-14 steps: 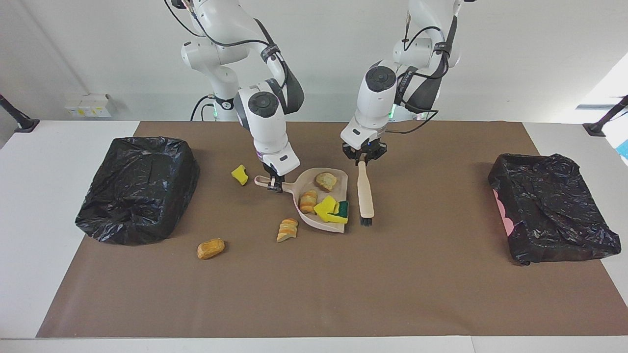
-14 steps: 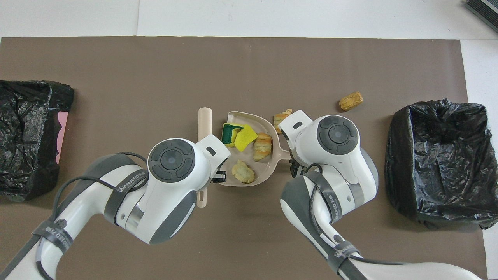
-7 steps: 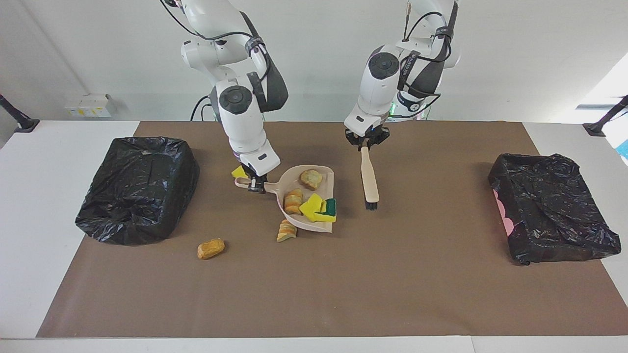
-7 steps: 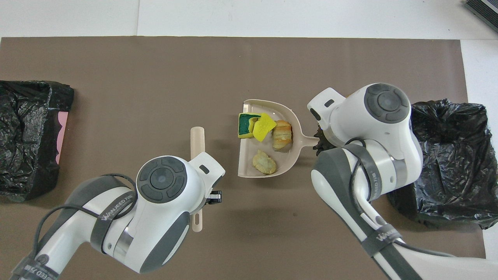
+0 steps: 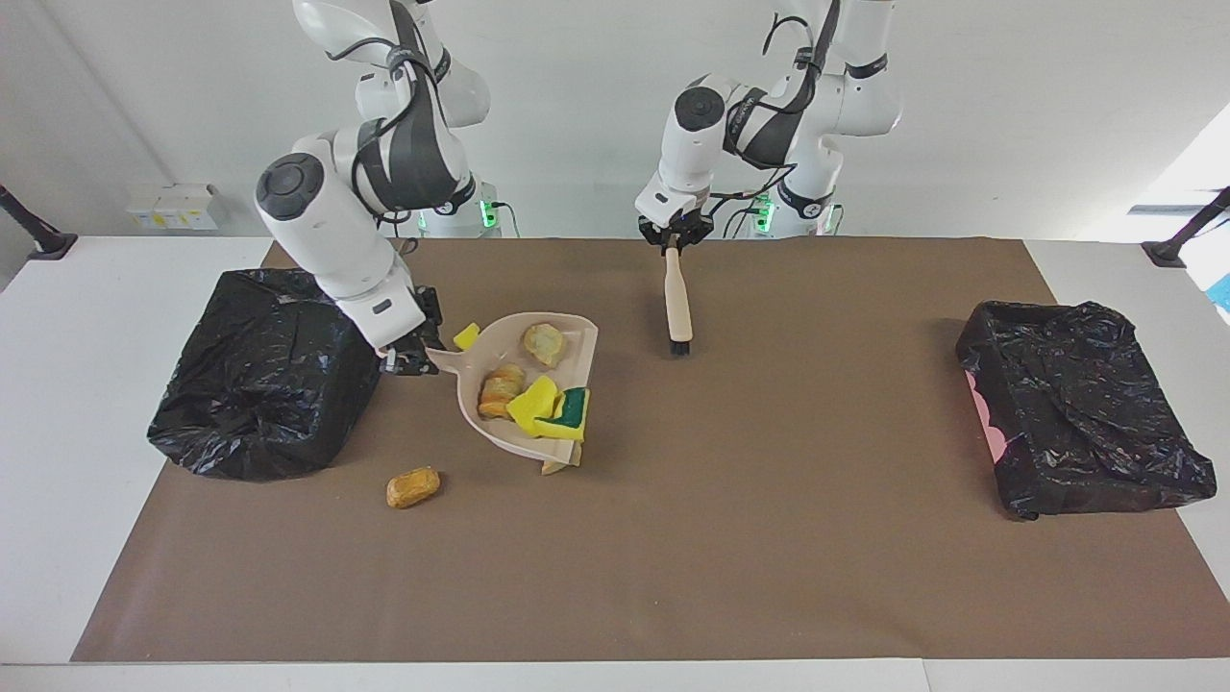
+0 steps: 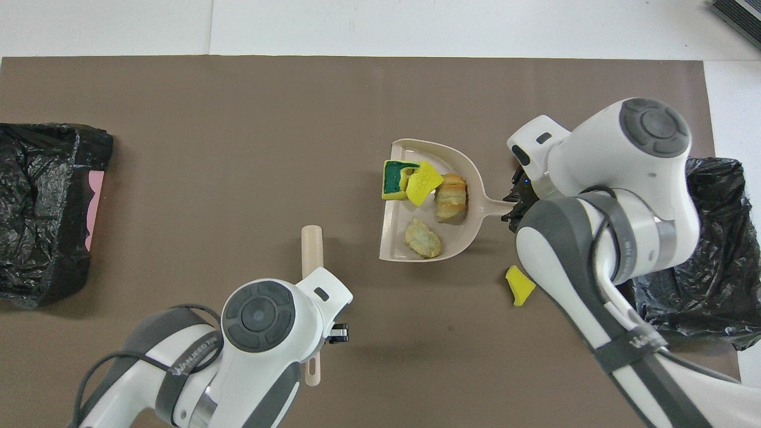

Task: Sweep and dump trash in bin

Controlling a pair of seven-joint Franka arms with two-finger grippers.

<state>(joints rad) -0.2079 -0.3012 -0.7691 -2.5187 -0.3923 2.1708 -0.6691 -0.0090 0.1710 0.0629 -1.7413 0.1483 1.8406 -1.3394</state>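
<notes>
My left gripper will let go of the brush on the bare brown mat [image 6: 347, 371] next to my left arm, over toward the near edge of the mat.
My right gripper [image 5: 404, 361] is shut on the handle of the beige dustpan [image 5: 575, 336], holding it over the mat beside the black-bagged bin [image 5: 264, 370] at the right arm's end. In the pan lie trash pieces: a pale lump [image 5: 544, 343], a bread chunk [image 5: 502, 389], a yellow sponge [image 5: 531, 404] and a green-faced sponge [image 5: 575, 410]. On the mat lie a yellow sponge piece [image 5: 467, 336], an orange bread chunk [image 5: 413, 487] and a slice [image 5: 554, 467] half hidden under the pan's lip. My left gripper [image 5: 676, 240] is shut on the brush [image 5: 678, 303], bristles down.
A second black-bagged bin [image 5: 1081, 418] with a pink edge stands at the left arm's end of the brown mat [image 5: 769, 538]. In the overhead view the right arm covers part of the nearby bin [image 6: 713, 238] and hides the orange chunk.
The right arm has carried the loaded dustpan toward the bin at its end, uncovering the yellow sponge piece. The left arm has drawn the brush back toward the robots.
</notes>
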